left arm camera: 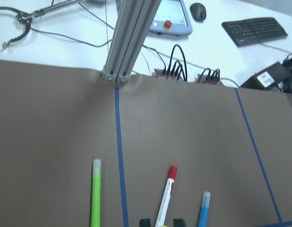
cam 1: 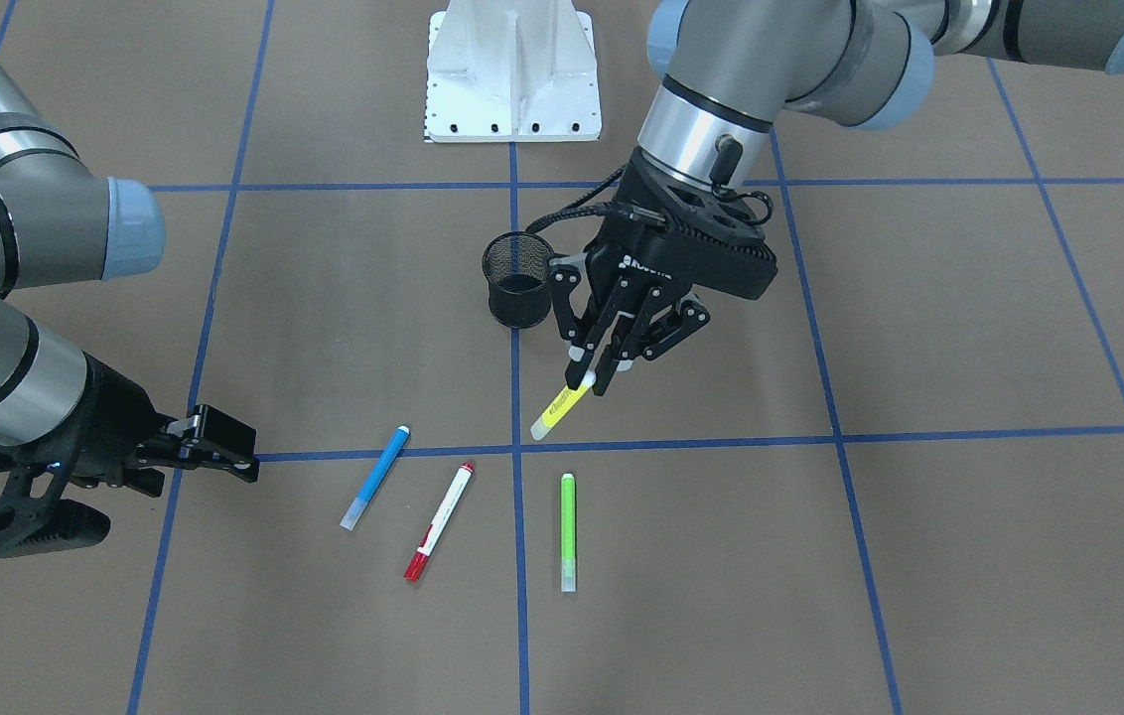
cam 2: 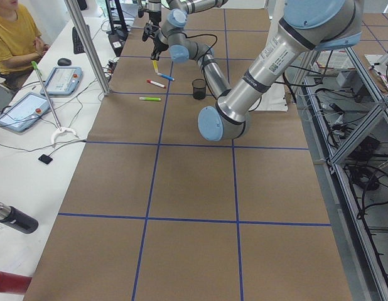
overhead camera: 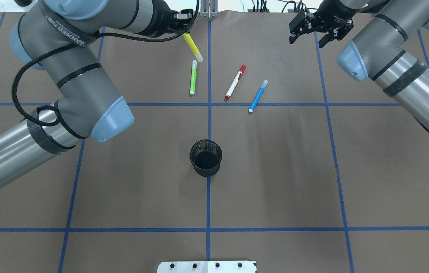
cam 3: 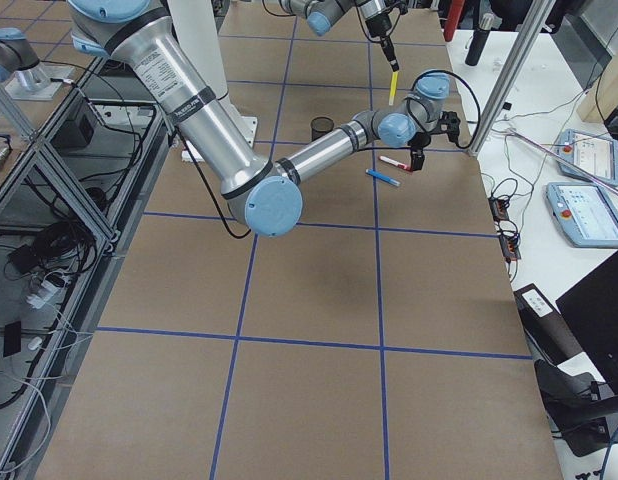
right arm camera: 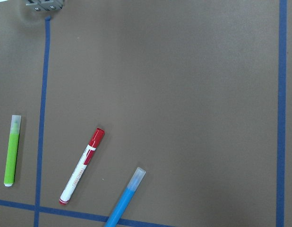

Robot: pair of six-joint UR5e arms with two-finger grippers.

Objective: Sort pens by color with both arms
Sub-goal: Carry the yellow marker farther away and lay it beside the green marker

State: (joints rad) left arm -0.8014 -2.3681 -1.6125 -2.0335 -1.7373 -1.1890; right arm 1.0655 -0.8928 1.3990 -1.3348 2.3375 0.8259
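Note:
I need to bring the yellow pen in my left gripper to rest and let go of it on the bare table (cam 1: 673, 573) (left arm camera: 43, 169) beside the green pen, away from the white pen.
My left gripper (cam 1: 594, 379) is shut on the upper end of the yellow pen (cam 1: 560, 408) and holds it tilted above the table, pale cap down; both also show in the overhead view, the gripper (overhead camera: 183, 27) and the pen (overhead camera: 193, 47). The green pen (cam 1: 568, 531), the white pen with red ends (cam 1: 439, 521) and the blue pen (cam 1: 375, 477) lie side by side on the brown table. My right gripper (overhead camera: 307, 40) is open and empty, hovering beside the blue pen (overhead camera: 258, 96). The right wrist view shows the green pen (right arm camera: 12, 151), the white pen (right arm camera: 82, 165) and the blue pen (right arm camera: 124, 198).
A black mesh cup (overhead camera: 206, 157) stands upright at the table's middle, close to the left gripper's wrist in the front view (cam 1: 519, 280). The white base pedestal (cam 1: 512, 74) is at the robot's edge. Blue tape lines cross the table. An aluminium post (left arm camera: 132, 40) stands at the far edge.

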